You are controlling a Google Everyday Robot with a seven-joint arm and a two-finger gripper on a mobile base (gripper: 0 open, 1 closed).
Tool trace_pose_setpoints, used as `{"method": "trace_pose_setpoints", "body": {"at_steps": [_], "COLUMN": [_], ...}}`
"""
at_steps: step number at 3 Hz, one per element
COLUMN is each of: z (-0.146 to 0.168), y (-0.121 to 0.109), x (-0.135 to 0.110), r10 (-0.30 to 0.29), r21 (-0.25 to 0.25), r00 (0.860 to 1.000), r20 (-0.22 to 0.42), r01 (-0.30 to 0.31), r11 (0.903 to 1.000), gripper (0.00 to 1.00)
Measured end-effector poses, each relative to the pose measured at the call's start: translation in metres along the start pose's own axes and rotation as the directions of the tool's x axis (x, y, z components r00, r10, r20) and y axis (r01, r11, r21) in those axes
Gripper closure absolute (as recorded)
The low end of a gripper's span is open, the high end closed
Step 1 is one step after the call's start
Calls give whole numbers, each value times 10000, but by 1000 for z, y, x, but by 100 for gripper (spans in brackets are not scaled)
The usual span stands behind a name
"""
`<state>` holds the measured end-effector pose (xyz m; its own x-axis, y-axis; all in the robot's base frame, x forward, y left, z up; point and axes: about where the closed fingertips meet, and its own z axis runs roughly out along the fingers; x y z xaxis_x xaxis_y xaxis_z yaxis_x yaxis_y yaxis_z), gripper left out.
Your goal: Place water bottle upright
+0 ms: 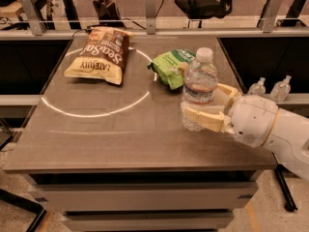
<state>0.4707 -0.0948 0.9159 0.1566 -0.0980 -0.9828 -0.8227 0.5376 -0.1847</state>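
Next, my gripper sets the water bottle down upright on the brown table (192, 140) in front of the green snack bag and lets it go.
The water bottle (199, 87) is clear ribbed plastic with a white cap and a white label. It is held upright just above the brown table (116, 139), right of centre, just in front of a green snack bag (170, 67). My gripper (205, 105) reaches in from the right on a white arm. Its cream fingers (205, 118) are closed around the bottle's lower half, one in front and one behind. The bottle's base is a little above the tabletop.
A brown and cream chip bag (100, 55) lies at the back left, inside a white circle marked on the table. Two small clear bottles with nozzle tops (270, 87) stand on a ledge beyond the right edge. A rail and chairs are behind the table.
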Motion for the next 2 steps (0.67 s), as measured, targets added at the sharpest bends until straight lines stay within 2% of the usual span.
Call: {"method": "trace_pose_setpoints", "body": {"at_steps": [2], "z": [-1], "y": [3], "x": [14], "r10": [250], "r21": [98], "r00": [9996], "r20": [-140], "r01": [-248], "r11": [9996], "gripper": [100]}}
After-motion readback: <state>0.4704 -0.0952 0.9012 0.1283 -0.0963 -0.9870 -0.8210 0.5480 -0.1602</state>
